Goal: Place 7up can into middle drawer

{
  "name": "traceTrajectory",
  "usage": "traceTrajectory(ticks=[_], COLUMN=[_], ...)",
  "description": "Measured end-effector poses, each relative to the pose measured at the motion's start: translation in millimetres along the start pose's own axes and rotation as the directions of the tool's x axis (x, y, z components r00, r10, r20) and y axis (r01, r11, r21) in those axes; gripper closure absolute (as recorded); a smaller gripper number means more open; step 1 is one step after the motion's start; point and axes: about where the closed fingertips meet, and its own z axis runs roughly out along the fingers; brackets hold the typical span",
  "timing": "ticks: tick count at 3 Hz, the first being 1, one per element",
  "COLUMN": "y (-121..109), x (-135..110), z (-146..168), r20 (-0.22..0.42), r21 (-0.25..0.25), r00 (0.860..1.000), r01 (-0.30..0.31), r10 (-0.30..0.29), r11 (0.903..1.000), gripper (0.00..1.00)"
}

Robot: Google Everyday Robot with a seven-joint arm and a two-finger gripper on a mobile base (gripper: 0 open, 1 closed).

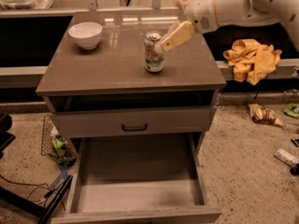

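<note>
The robot's gripper should close around the lower half of the 7up can (154, 61), which stands upright on top of the cabinet.
The 7up can (153, 53), white and green with a silver top, stands upright near the middle of the cabinet top (117, 69). My gripper (164, 44) reaches in from the upper right, its yellowish tip right at the can's upper right side. The middle drawer (140, 183) is pulled out wide below, its pale floor bare. Above it is a closed grey drawer front with a black handle (134, 127).
A white bowl (85, 34) stands at the back left of the cabinet top. A yellow cloth (252, 57) lies on the ledge to the right. Snack wrappers (264, 115) lie on the floor at right, and a wire basket (55, 143) and cables at left.
</note>
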Motion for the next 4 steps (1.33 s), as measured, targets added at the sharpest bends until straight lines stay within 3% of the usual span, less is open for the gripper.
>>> traceTrajectory(ticks=[1,2,3,4], y=[-41,-53,-44,-22], x=[24,57,81,81], z=[19,38,63,71], r20=[0.082,0.122,0.156,0.197], r21=[0.01,-0.037,-0.114,-0.176], r00=[0.994,0.977,0.959,0.949], r01=[-0.078,-0.173,-0.221,-0.212], r10=[0.077,0.176,0.237,0.245], r11=[0.9969,0.9842,0.9686,0.9613], gripper=[0.0,0.0,0.0,0.0])
